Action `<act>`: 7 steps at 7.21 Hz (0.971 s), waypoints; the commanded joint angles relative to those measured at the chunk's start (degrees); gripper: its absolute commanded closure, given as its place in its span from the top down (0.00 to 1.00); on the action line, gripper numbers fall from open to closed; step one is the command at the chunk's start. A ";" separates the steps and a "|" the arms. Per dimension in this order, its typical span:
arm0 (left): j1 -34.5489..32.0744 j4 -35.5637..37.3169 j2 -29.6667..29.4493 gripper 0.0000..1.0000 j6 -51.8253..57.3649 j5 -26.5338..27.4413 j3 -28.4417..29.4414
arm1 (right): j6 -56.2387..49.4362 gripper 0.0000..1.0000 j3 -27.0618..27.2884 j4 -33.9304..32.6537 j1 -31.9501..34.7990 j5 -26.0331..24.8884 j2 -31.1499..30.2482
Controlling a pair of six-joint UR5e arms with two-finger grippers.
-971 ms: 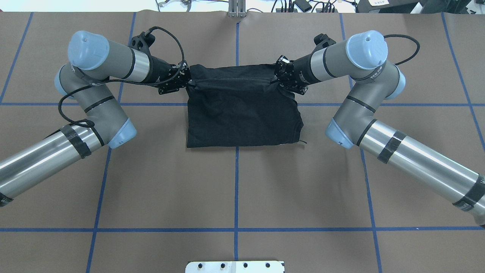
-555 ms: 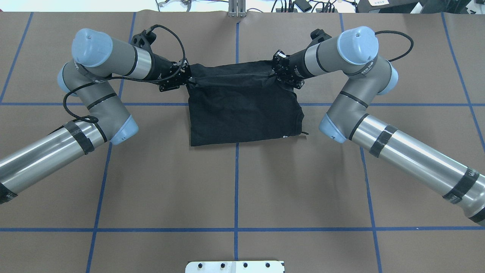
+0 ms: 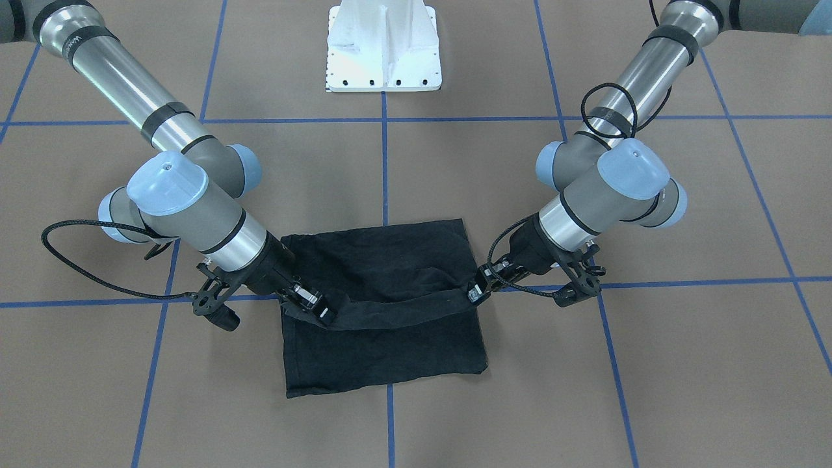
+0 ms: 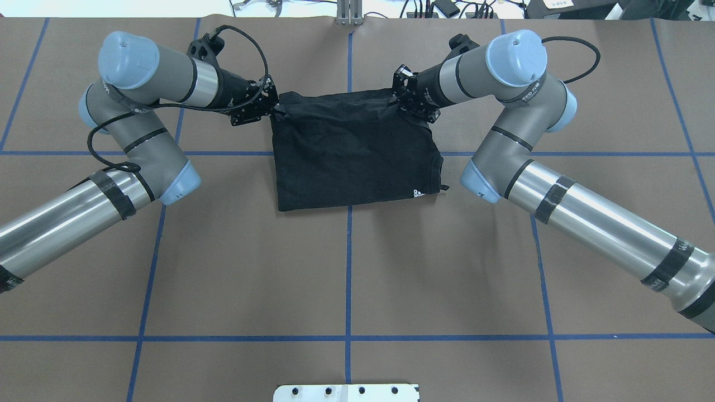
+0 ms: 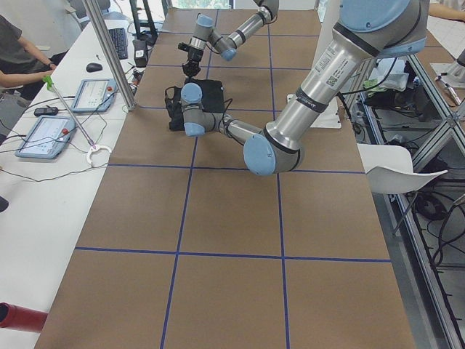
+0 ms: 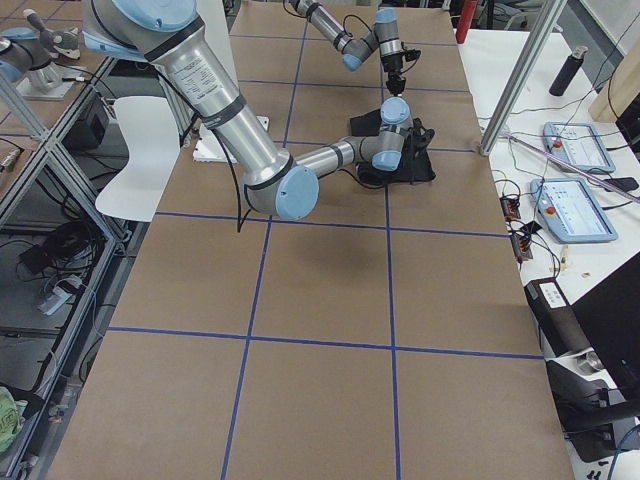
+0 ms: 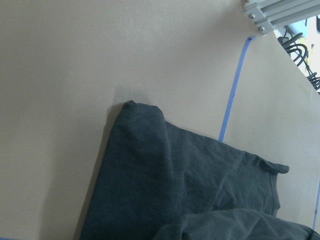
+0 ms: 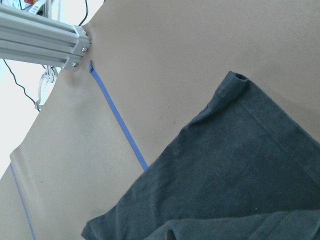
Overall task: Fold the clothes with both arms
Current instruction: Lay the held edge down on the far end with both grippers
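My right gripper will release the black T-shirt's raised piece of cloth, now taut between both grippers, on the lower layer just inside the T-shirt's far edge (image 3: 318, 381) (image 8: 217, 127).
The black T-shirt (image 4: 352, 162) lies partly folded on the brown table, with a small white mark (image 4: 418, 193) at its near right corner. Its upper layer is raised as a taut band (image 3: 396, 312) between the two grippers. My left gripper (image 4: 275, 113) is shut on the band's left end and my right gripper (image 4: 397, 101) is shut on its right end, both near the shirt's far edge. In the front-facing view the left gripper (image 3: 476, 296) is on the right and the right gripper (image 3: 324, 316) on the left. Both wrist views look down on the shirt (image 7: 175, 180) (image 8: 240, 170); no fingers show there.
Blue tape lines (image 4: 349, 268) divide the brown table cover. The white base plate (image 4: 346, 392) sits at the near edge. An aluminium post (image 4: 349, 12) and cables stand beyond the far edge. A side table with tablets (image 5: 51, 134) and a seated person (image 5: 14, 51) flank the table.
Both grippers have carried the raised shirt layer away from the robot toward the far edge. The near hem slid the same way, exposing the white mark.
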 commanded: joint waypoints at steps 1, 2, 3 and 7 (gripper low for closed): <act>-0.49 0.12 -0.05 0.00 -0.01 0.00 0.09 | -0.07 0.00 -0.82 -0.08 1.21 -0.38 0.28; -0.49 0.03 -0.31 0.00 0.08 0.00 0.96 | -0.07 0.00 -2.31 0.01 1.13 -0.64 0.72; -0.49 0.03 -1.53 0.00 -0.01 0.00 2.01 | -0.07 0.00 -3.28 0.01 0.78 -1.60 1.07; 0.12 0.03 -3.30 0.00 -0.09 1.57 4.22 | -0.07 0.00 -4.52 0.10 0.25 -2.05 2.48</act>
